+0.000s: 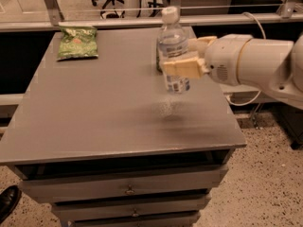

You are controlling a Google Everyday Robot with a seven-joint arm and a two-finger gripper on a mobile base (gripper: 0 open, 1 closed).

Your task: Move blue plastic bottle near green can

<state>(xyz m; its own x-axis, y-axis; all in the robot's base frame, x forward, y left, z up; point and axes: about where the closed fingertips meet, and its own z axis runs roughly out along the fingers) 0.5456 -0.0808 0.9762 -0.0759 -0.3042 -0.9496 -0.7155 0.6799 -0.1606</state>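
Note:
My gripper is going to let go of the plastic bottle, now held upright above the grey table, between the green can and the table edge (186, 76) near the cable.
The plastic bottle (173, 41), clear with a white cap, is upright and held above the grey table (94, 117), over its back right part. My gripper (176, 68) comes in from the right and is shut on the bottle's middle, one cream finger (184, 67) across its front. The green can is almost wholly hidden behind the bottle; only a dark sliver (158, 63) shows at the bottle's left edge.
A flat green chip bag (77, 42) lies at the table's back left corner. Drawers (128, 190) sit under the tabletop. A black shoe (7, 202) is on the floor at the lower left. A railing runs behind the table.

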